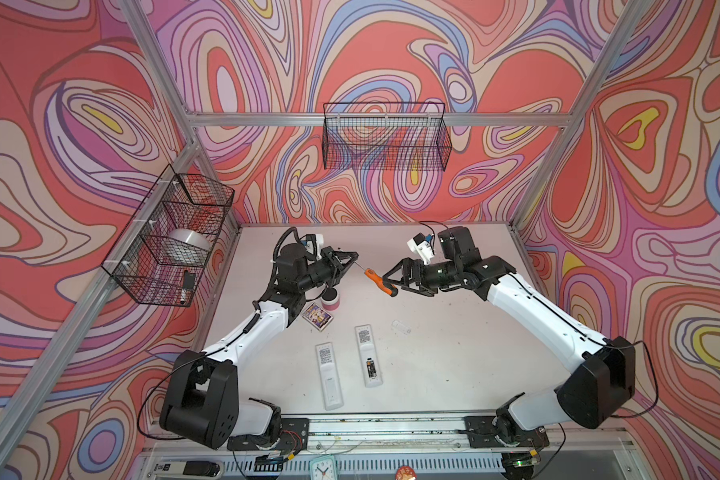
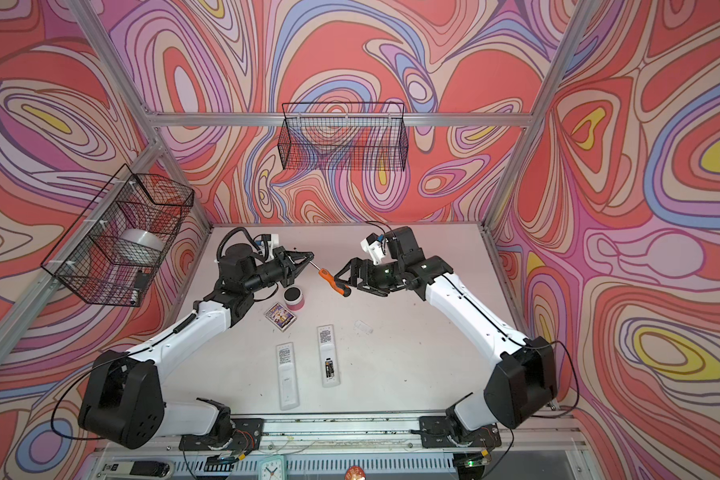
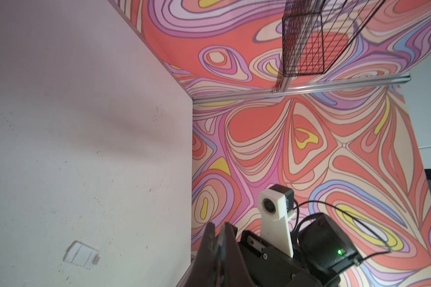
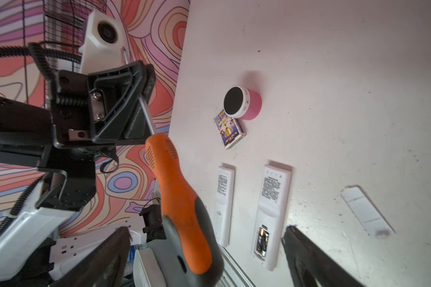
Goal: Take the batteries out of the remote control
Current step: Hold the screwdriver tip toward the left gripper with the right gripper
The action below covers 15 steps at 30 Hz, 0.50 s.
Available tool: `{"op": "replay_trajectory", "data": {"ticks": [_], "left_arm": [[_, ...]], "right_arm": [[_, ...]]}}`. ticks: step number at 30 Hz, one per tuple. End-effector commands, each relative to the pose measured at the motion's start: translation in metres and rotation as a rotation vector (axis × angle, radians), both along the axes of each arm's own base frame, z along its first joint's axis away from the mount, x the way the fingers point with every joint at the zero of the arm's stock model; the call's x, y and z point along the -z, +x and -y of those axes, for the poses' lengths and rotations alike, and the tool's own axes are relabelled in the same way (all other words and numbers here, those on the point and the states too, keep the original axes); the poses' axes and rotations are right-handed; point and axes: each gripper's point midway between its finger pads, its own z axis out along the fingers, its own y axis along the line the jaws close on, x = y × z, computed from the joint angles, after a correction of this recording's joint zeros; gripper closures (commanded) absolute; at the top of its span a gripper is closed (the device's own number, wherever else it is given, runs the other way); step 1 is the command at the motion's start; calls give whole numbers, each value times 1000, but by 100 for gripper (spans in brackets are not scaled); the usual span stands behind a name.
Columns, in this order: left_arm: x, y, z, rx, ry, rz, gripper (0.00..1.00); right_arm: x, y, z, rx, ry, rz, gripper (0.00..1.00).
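The metal end of the orange-and-black screwdriver should stay free for the batteries. So my right gripper needs to close on the thick back half [image 1: 384, 284] [image 4: 187, 232] of the screwdriver's handle.
Two white remotes lie face down on the table. The right remote [image 1: 366, 345] [image 2: 326, 340] [image 4: 271, 198] has its compartment open, and the batteries [image 1: 370, 368] [image 2: 329, 368] [image 4: 262, 239] sit inside, black with gold ends. The left remote [image 1: 329, 382] [image 4: 224, 198] is closed. Above the far table, my left gripper [image 1: 352, 256] [image 3: 218, 231] is shut on the metal shaft of an orange-and-black screwdriver [image 1: 377, 281] [image 4: 177, 198]. My right gripper [image 1: 389, 279] [image 4: 204, 248] is open, its fingers wide apart on either side of the handle.
A loose battery cover [image 1: 400, 327] [image 4: 366, 211] lies right of the remotes. A pink speaker [image 1: 330, 300] and a card box [image 1: 316, 316] sit under my left arm. Wire baskets hang on the left wall [image 1: 171, 237] and back wall [image 1: 385, 137].
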Motion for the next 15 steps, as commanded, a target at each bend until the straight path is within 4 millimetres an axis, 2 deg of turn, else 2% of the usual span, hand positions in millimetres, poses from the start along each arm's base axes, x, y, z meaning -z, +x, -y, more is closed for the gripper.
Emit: {"op": "replay_trajectory", "data": {"ticks": [1, 6, 10, 15], "left_arm": [[-30, 17, -16, -138, -153, 33, 100], [-36, 18, -27, -209, -171, 38, 100], [-34, 13, -33, -232, -165, 31, 100], [-24, 10, -37, -251, -207, 14, 100]], "right_arm": [[-38, 19, -21, 55, 239, 12, 2], [-48, 28, -25, 87, 305, 33, 2], [-52, 36, -29, 104, 346, 56, 9], [-59, 35, -50, 27, 404, 44, 17]]}}
